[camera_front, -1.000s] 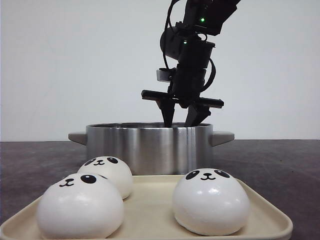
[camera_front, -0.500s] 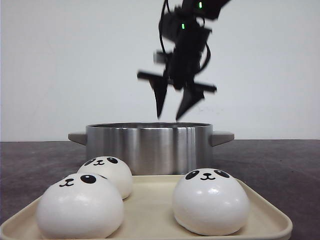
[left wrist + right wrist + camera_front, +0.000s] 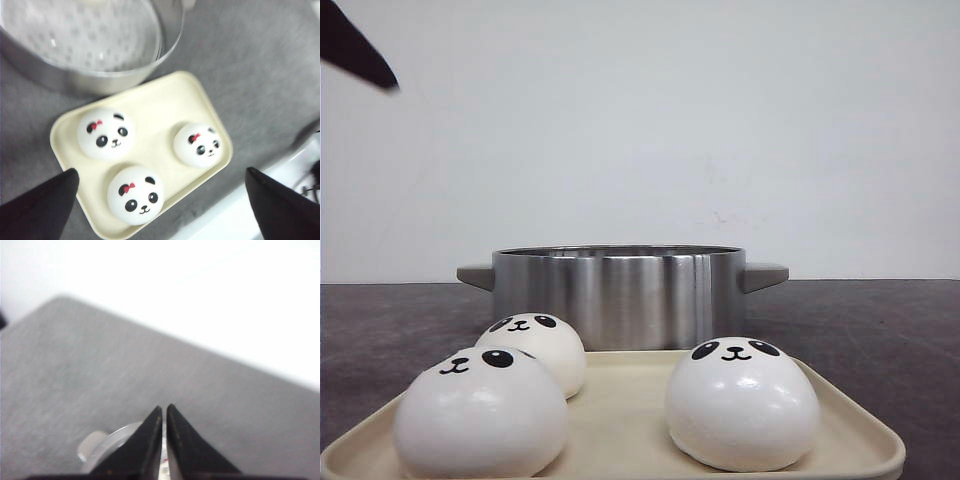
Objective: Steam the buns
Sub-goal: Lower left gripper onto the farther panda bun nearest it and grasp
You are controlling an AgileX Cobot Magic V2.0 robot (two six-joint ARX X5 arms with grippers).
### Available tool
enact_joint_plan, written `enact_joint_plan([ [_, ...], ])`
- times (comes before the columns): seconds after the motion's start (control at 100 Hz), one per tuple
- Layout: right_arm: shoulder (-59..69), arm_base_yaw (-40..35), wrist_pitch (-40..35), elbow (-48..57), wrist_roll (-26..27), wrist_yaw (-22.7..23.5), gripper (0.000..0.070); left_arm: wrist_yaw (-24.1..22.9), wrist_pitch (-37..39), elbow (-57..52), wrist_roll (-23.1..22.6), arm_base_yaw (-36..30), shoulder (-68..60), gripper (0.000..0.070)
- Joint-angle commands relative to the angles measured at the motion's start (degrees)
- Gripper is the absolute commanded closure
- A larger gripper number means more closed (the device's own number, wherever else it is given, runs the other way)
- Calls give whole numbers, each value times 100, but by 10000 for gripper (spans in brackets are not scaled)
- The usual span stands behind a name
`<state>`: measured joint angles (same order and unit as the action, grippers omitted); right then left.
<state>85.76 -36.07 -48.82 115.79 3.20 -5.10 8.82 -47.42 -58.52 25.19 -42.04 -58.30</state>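
Observation:
The back panda bun (image 3: 546,348) (image 3: 106,134), the one on the cream tray closest to the steel pot, will have my left gripper close around its sides.
Three white panda buns sit on a cream tray (image 3: 620,415) at the front: one front left (image 3: 480,412), one behind it (image 3: 533,345), one on the right (image 3: 742,402). The left wrist view shows them from above (image 3: 105,133) (image 3: 200,145) (image 3: 136,195), each with a red bow. My left gripper (image 3: 161,171) hangs high above the tray (image 3: 160,100), wide open and empty; one finger (image 3: 355,48) shows at the front view's top left. My right gripper (image 3: 164,407) is shut on nothing, high above the pot (image 3: 117,437). A fourth bun is partly in view, in the pot.
A steel pot (image 3: 620,295) with two side handles stands just behind the tray. Its perforated steamer insert (image 3: 85,35) holds a bun, seen partly behind my right fingers in the right wrist view. A white surface (image 3: 235,220) borders the grey table near the tray.
My right gripper, open over the pot a second ago, rose and left the front view, and is now shut. A left finger has come in at the top left.

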Motion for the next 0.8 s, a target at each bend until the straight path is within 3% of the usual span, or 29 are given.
enact_joint_plan([
  [0.0, -348, -105, -299, 120, -555, -116, 698, -236, 44, -77, 337, -157, -284, 0],
  [0.08, -883, -136, -763, 120, -664, -122, 698, -463, 98, -77, 446, -326, -693, 0],
  [0.26, -1952, -133, -1589, 120, -664, -144, 698, -490, 334, -77, 599, -588, -1602, 0],
  [0.42, -2697, -129, -1735, 120, -662, -144, 698, -544, 697, -77, 743, -651, -2337, 0],
  [0.69, -3683, -129, -1954, 120, -446, -153, 698, -1285, 1067, -79, 1005, -566, -3136, 0],
  [0.79, -3849, -129, -2144, 120, -356, -385, 699, -1359, 1174, -79, 1051, -479, -3327, 0],
])
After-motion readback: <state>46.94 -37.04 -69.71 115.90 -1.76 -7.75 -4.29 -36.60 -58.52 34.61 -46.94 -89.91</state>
